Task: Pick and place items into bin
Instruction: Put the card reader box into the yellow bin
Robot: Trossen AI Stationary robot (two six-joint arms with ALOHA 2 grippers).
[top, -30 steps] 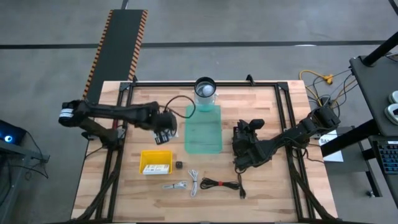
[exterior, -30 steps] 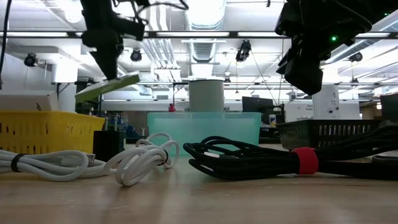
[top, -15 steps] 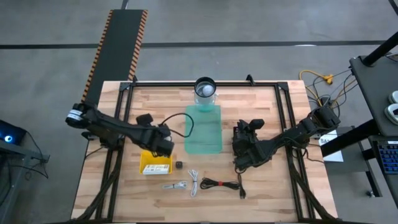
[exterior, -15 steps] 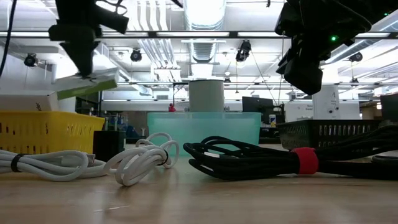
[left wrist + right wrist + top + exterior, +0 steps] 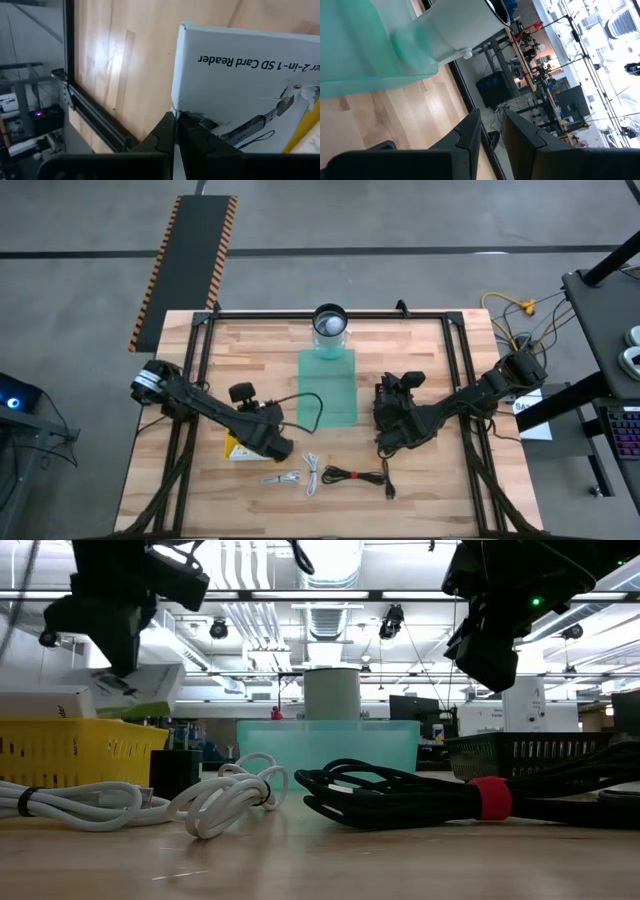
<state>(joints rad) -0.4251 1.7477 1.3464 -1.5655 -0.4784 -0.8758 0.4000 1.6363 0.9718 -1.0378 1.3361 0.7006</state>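
I should let go of the white card-reader packet with my left gripper on the near edge of the yellow bin (image 5: 246,464).
My left gripper (image 5: 276,444) hangs over the near right corner of the yellow bin (image 5: 236,448), shut on a white printed card-reader packet (image 5: 135,690). More white packets lie in that bin. Near the table's near edge lie two short white cables (image 5: 285,478) (image 5: 312,473) and a coiled black cable (image 5: 355,475) with a red tie. A small black cube (image 5: 175,772) stands beside the yellow bin (image 5: 70,750). My right gripper (image 5: 384,436) waits, open by a narrow gap, right of the teal bin (image 5: 328,385). My left gripper (image 5: 176,116) pinches the packet at one edge (image 5: 182,107) between its two fingers, coming from above. The packet is lifted clear and hangs tilted below the fingers (image 5: 118,655), just above the yellow bin's rim.
A white cylinder (image 5: 329,322) stands at the far end of the teal bin. A black mesh basket (image 5: 540,755) sits under my right arm. Black frame rails run along the table's left and right sides. Bare wood lies between the cables and the bins.
My left gripper has carried the packet from beside the teal bin toward the table's near edge and somewhat down, ending over the yellow bin. The packet has stayed in the hold and turned as it travelled. My right arm has kept still.
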